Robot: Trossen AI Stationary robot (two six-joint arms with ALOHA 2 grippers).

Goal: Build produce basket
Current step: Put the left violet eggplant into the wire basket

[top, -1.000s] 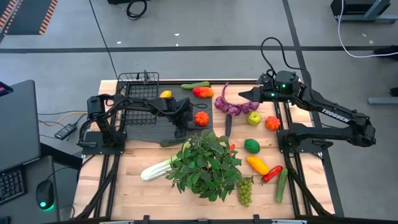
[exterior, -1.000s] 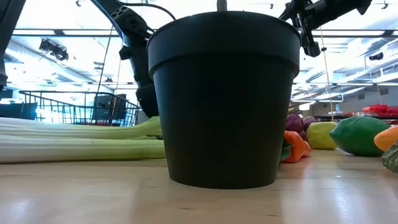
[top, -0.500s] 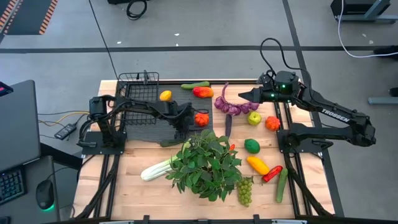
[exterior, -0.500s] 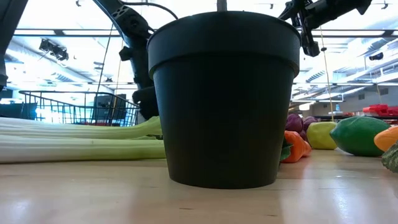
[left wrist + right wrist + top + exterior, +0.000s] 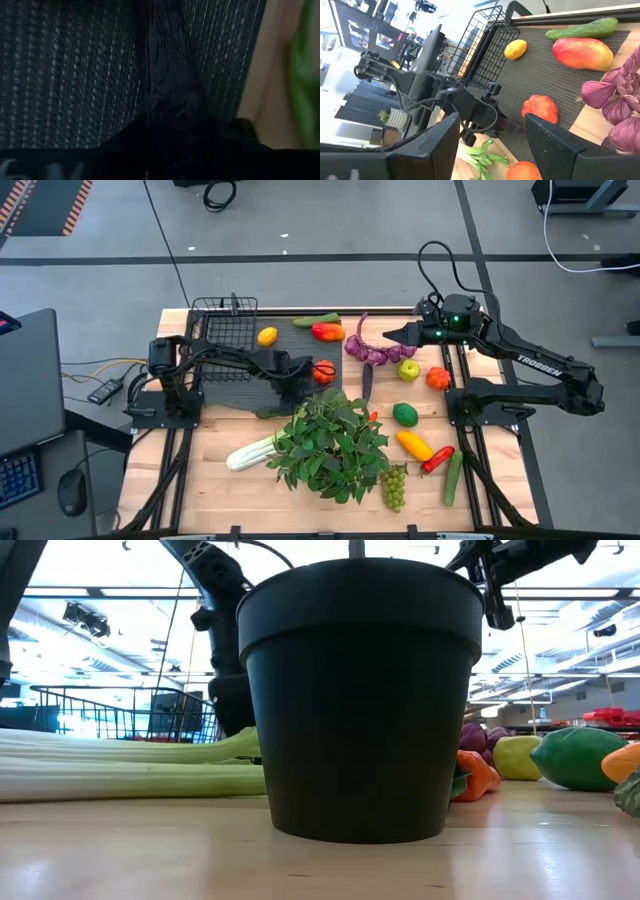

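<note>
My left gripper is to let go of the dark, wrinkled long thing inside the black wire basket (image 5: 236, 358), along the side of the basket nearest the lemon. The long thing is now held between my left gripper's fingers, over the mat.
The black wire basket (image 5: 222, 315) stands at the table's far left, on the far end of a dark ribbed mat (image 5: 230, 385). My left gripper (image 5: 290, 380) points down over the mat's near right corner, next to an orange-red pepper (image 5: 324, 370). In the left wrist view a dark, wrinkled long thing (image 5: 170, 75) is held between my left gripper's fingers, over the mat. A lemon (image 5: 266, 336) lies on the mat. My right gripper (image 5: 492, 145) hangs open in the air beside the purple bulb string (image 5: 370, 350), with nothing between its fingers.
A bushy plant (image 5: 330, 440) in a black pot (image 5: 360, 690) fills the table's near middle, with celery (image 5: 250, 452) to its left. Grapes (image 5: 394, 486), a yellow pepper (image 5: 414, 445), a lime (image 5: 404, 414), an orange (image 5: 438, 378) and a cucumber (image 5: 453, 477) lie to its right.
My left gripper has sunk a little toward the mat and shifted slightly toward the table's near edge. My right arm has kept still.
</note>
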